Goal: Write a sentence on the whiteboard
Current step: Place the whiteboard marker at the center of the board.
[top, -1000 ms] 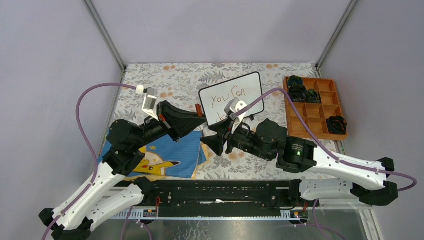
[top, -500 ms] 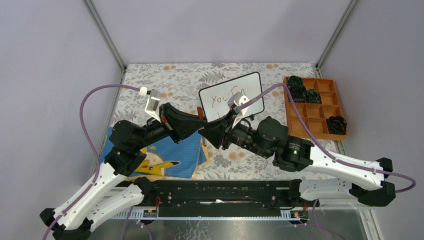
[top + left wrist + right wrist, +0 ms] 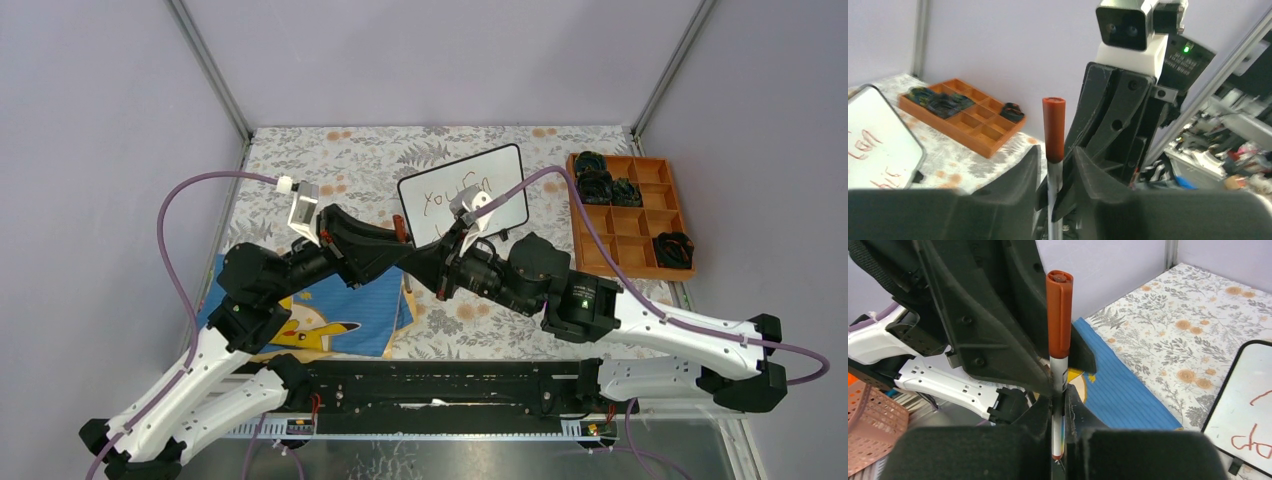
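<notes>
Next, I let go of the marker with my right gripper in front of the whiteboard's corner nearest the orange tray [image 3: 523,295].
The whiteboard [image 3: 505,190] stands tilted at the back middle, and the right wrist hides part of the reddish sentence [image 3: 440,197]. In front of it both grippers meet on an upright marker [image 3: 401,229] with a red-brown cap. My right gripper [image 3: 1058,400] is shut on the marker's white barrel [image 3: 1058,375] below the cap. The fingers of my left gripper [image 3: 1057,152] flank the same marker [image 3: 1054,127] with thin gaps showing. They no longer press on it. The board's edge [image 3: 878,135] also shows in the left wrist view.
An orange compartment tray [image 3: 640,215] with dark items lies at the right. A blue cloth [image 3: 330,310] with a yellow cartoon figure lies at the front left on the floral table cover. Metal enclosure posts rise at the back corners.
My right gripper has swung left to the marker and shut on its barrel. The left gripper stayed in place with the marker between its fingers.
</notes>
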{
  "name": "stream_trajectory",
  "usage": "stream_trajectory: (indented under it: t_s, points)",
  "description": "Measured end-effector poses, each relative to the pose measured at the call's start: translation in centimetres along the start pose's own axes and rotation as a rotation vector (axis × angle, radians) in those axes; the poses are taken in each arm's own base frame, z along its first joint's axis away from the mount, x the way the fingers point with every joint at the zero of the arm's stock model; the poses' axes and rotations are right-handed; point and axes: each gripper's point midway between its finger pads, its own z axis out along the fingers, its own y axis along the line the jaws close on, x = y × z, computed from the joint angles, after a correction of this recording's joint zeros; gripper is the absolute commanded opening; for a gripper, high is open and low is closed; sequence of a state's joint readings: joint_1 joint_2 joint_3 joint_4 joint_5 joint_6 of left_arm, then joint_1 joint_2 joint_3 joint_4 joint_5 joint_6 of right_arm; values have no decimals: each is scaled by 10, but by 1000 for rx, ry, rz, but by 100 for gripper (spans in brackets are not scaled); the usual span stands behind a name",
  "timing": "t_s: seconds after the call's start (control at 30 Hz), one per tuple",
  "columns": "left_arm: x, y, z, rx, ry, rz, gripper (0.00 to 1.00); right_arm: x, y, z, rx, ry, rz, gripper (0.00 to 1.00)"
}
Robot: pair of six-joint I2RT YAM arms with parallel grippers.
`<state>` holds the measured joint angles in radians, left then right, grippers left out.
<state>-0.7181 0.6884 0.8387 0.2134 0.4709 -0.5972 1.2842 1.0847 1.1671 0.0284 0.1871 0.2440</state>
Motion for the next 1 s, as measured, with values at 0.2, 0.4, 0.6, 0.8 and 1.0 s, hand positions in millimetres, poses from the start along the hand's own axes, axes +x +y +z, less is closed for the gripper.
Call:
stream_trajectory:
  t_s: [0.2, 0.4, 0.6, 0.8, 1.0]
  points:
    - [0, 4, -5, -36, -1, 15, 99, 11, -19, -5, 80, 21, -29, 0]
    - [2, 22, -18, -157, -1, 54, 99, 41, -67, -27, 279, 98, -81, 0]
    - [-13, 54, -32, -358, -37, 165, 99, 88, -159, -64, 595, 214, -37, 0]
    - [-3, 96, -30, -506, 14, 257, 99, 157, -230, -112, 856, 354, 90, 0]
    - [30, 136, -33, -607, 110, 307, 99, 198, -271, -150, 1030, 405, 263, 0]
